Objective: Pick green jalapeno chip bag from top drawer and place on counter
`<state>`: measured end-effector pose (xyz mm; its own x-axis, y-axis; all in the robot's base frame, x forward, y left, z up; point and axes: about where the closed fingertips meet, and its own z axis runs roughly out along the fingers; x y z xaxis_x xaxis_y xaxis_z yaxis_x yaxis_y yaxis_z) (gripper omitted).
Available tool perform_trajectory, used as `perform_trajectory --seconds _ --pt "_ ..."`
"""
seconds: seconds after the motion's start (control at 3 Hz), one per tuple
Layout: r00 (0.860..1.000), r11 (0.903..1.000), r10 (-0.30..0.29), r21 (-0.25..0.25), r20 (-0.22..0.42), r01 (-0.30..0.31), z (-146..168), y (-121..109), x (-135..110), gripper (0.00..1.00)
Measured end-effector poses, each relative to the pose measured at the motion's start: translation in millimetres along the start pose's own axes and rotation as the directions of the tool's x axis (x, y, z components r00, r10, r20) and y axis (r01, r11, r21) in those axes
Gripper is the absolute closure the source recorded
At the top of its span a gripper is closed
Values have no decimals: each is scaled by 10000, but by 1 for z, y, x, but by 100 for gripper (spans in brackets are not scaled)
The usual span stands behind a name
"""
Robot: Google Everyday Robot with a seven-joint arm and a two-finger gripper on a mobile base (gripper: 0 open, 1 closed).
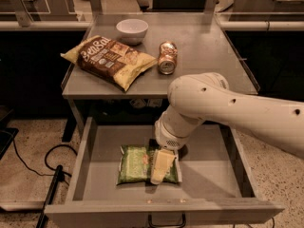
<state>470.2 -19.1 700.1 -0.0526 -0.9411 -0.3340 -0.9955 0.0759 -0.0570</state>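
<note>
Next, my gripper should go down to the green jalapeno chip bag's middle (152, 165) in the open top drawer and close there.
The green jalapeno chip bag (135, 165) lies flat in the middle of the open top drawer (81, 160), a grey tray below the counter (204, 42). My gripper (160, 167) points down from the white arm and sits on the bag's right half, hiding part of it. The drawer's dark handle (166, 221) shows at the bottom edge.
On the counter lie a larger brown-and-yellow chip bag (109, 61) at the left, a white bowl (132, 30) at the back and a can (167, 57) on its side in the middle. A black cable (47, 175) runs over the floor left of the drawer.
</note>
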Motion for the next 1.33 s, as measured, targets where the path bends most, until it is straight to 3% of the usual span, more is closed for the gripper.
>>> perform_trajectory --seconds 1.33 --pt "9996 9996 -20 -272 266 27 68 -11 7 0"
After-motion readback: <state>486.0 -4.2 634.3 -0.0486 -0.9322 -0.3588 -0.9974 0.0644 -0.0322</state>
